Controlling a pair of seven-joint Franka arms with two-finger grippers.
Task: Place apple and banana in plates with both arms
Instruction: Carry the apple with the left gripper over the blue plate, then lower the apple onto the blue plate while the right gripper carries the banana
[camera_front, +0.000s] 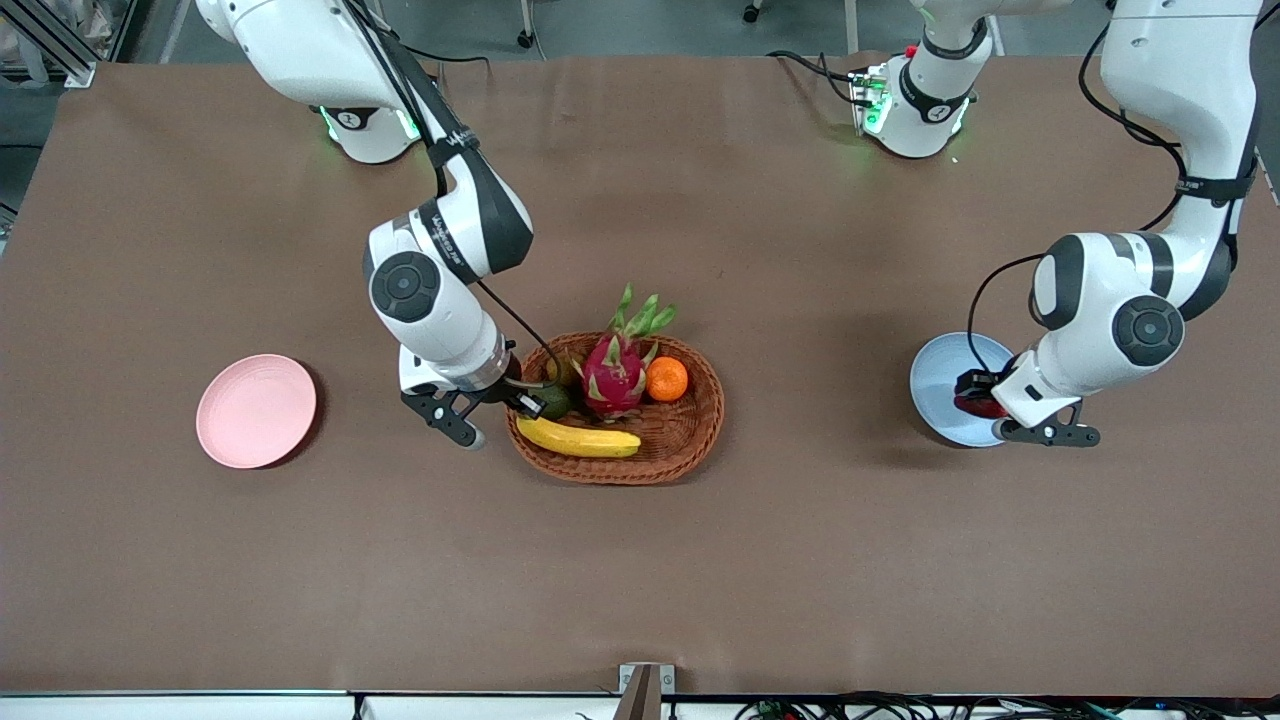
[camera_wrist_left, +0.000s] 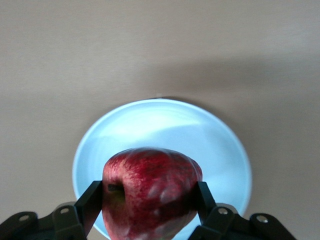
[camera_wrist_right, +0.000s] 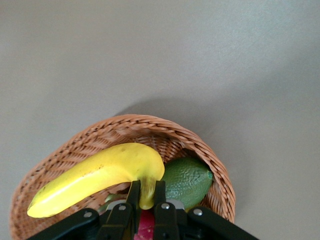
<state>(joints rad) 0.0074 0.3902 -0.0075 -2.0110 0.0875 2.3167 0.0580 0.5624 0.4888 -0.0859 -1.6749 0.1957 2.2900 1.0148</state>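
I need to let go of the yellow banana with my right gripper across the far half of the pink plate (camera_front: 254, 428).
The dark red apple (camera_wrist_left: 150, 192) is clamped between the fingers of my left gripper (camera_wrist_left: 149, 200), which is shut on it just over the light blue plate (camera_wrist_left: 160, 125). From the front, the apple (camera_front: 976, 406) shows partly under that gripper (camera_front: 975, 393), above the blue plate (camera_front: 935, 380). My right gripper (camera_wrist_right: 146, 192) is shut on the stem end of the yellow banana (camera_wrist_right: 100, 175). The banana (camera_front: 580, 438) is held up above the wicker basket (camera_front: 690, 440), with the right gripper (camera_front: 527, 400) at the basket's end toward the right arm. The pink plate (camera_front: 256, 410) lies bare toward that arm's end.
The basket (camera_wrist_right: 150, 125) holds a green avocado (camera_wrist_right: 187, 180), a pink dragon fruit (camera_front: 613, 375) and an orange (camera_front: 666, 379). Brown tabletop (camera_front: 640, 560) lies open between the basket and each plate.
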